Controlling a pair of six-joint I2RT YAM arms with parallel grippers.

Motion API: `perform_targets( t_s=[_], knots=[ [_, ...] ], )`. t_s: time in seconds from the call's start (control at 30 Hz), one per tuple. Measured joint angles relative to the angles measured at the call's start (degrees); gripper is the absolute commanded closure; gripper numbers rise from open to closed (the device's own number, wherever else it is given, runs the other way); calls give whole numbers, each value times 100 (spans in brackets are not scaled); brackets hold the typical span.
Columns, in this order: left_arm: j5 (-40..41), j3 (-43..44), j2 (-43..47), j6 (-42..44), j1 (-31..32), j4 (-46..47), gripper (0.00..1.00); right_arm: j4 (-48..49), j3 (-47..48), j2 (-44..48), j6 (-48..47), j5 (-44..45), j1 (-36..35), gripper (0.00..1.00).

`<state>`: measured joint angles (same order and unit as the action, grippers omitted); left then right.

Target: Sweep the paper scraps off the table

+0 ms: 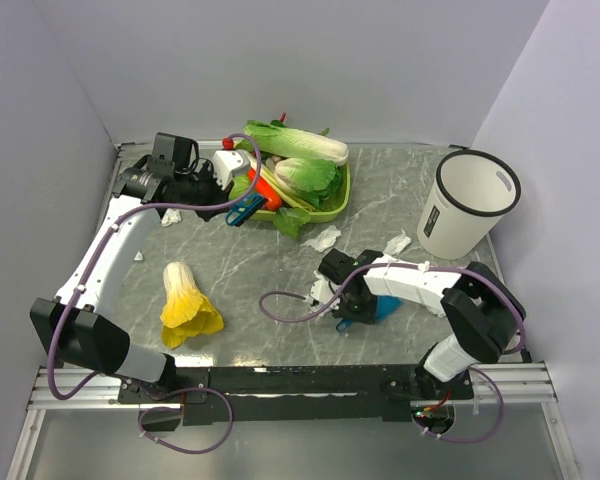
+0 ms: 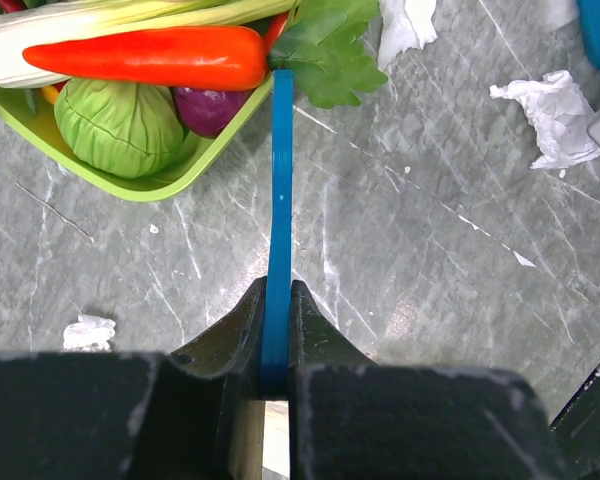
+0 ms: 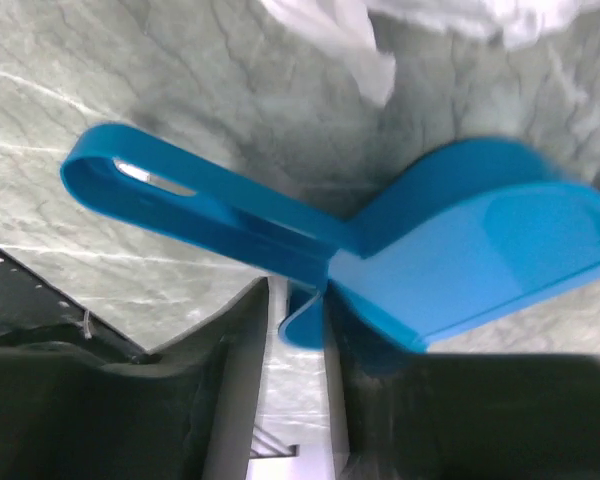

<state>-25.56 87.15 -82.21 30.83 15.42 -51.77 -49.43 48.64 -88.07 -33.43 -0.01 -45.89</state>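
Next, I lay the blue dustpan flat and take the handle's end [image 3: 98, 172], because my right gripper holds the dustpan tilted, by the base of its handle.
Crumpled white paper scraps lie on the grey-green marble table [image 1: 230, 260]: one [image 1: 325, 238] just in front of the green tray, one [image 1: 397, 243] beside the bin, and small bits at the left [image 1: 170, 215]. My left gripper [image 1: 236, 203] is shut on a thin blue sweeper blade [image 2: 278, 190] held edge-on, its far end by the tray's corner. Scraps [image 2: 553, 113] lie to its right. My right gripper [image 1: 348, 316] is shut on the tab of a blue dustpan [image 3: 460, 250], with blurred scraps [image 3: 330, 30] beyond it.
A green tray [image 1: 330, 208] of vegetables stands at the back centre. A white bin [image 1: 467, 203] stands at the back right. A yellow-and-white leafy vegetable [image 1: 185, 300] lies at the front left. A metal rail [image 1: 300, 378] edges the near side.
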Motion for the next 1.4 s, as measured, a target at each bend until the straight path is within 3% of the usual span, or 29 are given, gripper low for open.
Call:
perform_targets(
  t_s=[0.03, 0.13, 0.33, 0.47, 0.53, 0.57, 0.6, 0.67, 0.77, 0.93, 1.13, 1.33, 1.4],
  knots=[
    [2, 0, 0, 0, -2, 0, 99, 33, 0, -2, -68, -26, 4, 85],
    [2, 0, 2, 0, -2, 0, 99, 146, -33, 24, -479, -146, 4, 92],
    [0, 0, 20, -4, -2, 0, 99, 415, -470, 463, -2090, -118, 2, 96],
    [-2, 0, 26, -7, -2, 0, 99, 894, -1082, 1084, -3545, 131, 59, 93],
    [-4, 0, 26, -7, -2, 0, 99, 1193, -1276, 1239, -4181, 267, 225, 82],
    [-7, 0, 26, -7, -2, 0, 99, 1414, -1368, 1300, -4518, 315, 374, 66],
    [-11, 0, 26, -7, -2, 2, 99, 1620, -1445, 1331, -4774, 352, 529, 61],
    [-37, 0, 26, -11, -2, 2, 99, 1963, -1600, 1340, -5163, 382, 831, 51],
    [-120, 55, 22, -48, -4, 0, 99, 2074, -1617, 1491, -5429, 378, 1233, 45],
    [-310, 306, 4, -225, -4, 70, 99, 1303, -1036, 1823, -4450, 46, 1534, 38],
    [-435, 396, -162, -358, -4, 149, 99, 326, 949, 1478, -1241, -730, 1567, 31],
    [-452, 485, -304, -374, -4, 133, 99, -291, 909, 1401, 1001, -1320, 1716, 15],
    [-450, 505, -304, -374, -2, 129, 99, -472, 920, 1298, 1438, -1320, 1773, 14]
  ],
)
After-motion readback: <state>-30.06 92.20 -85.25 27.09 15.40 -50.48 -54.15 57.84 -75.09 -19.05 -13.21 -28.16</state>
